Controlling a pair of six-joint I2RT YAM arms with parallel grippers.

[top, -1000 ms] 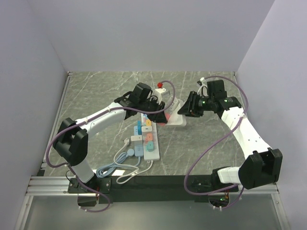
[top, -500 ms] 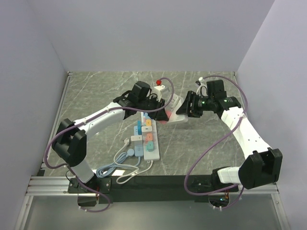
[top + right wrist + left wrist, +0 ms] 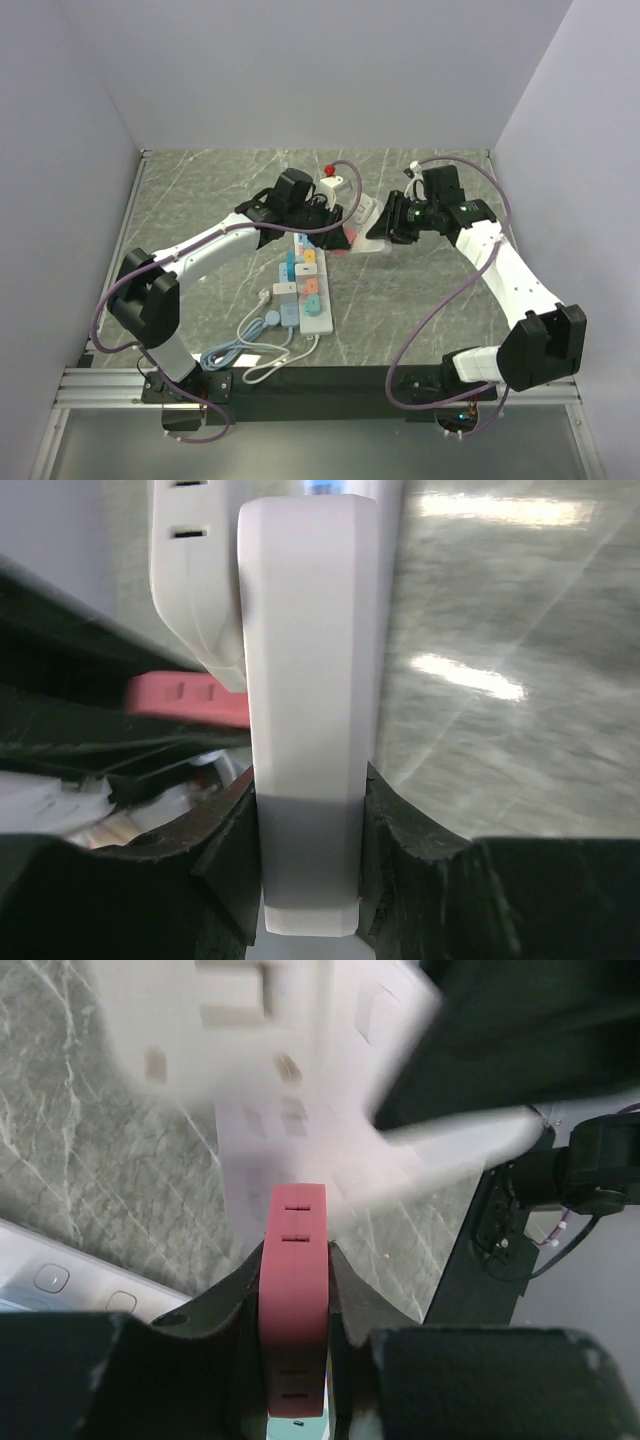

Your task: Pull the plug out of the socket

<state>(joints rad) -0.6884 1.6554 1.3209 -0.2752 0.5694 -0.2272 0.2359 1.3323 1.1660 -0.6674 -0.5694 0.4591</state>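
Note:
Next, I release the red plug from my left gripper on the bare grey table (image 3: 179, 238) just behind the elbow of that arm.
My right gripper (image 3: 388, 224) is shut on the white socket strip (image 3: 368, 226) and holds it tilted, off the table. In the right wrist view the fingers (image 3: 400, 830) clamp the strip's (image 3: 305, 630) narrow body. My left gripper (image 3: 333, 230) is shut on a red plug (image 3: 341, 246) at the strip's near left end. In the left wrist view the plug (image 3: 293, 1290) sits between my fingers (image 3: 220, 1300) with its tip against the blurred strip (image 3: 290, 1120). The plug also shows in the right wrist view (image 3: 190, 700). I cannot tell whether its pins are still in the outlet.
A second white strip with several coloured plugs (image 3: 306, 288) lies near the middle, with white and blue cords (image 3: 255, 350) coiled toward the front edge. A small white piece with a red top (image 3: 334, 183), part of my left arm, sits behind my left gripper. Grey walls enclose the table.
My right gripper has barely moved, still holding the white strip tilted up off the table. My left gripper has stayed almost in place, still holding the red plug.

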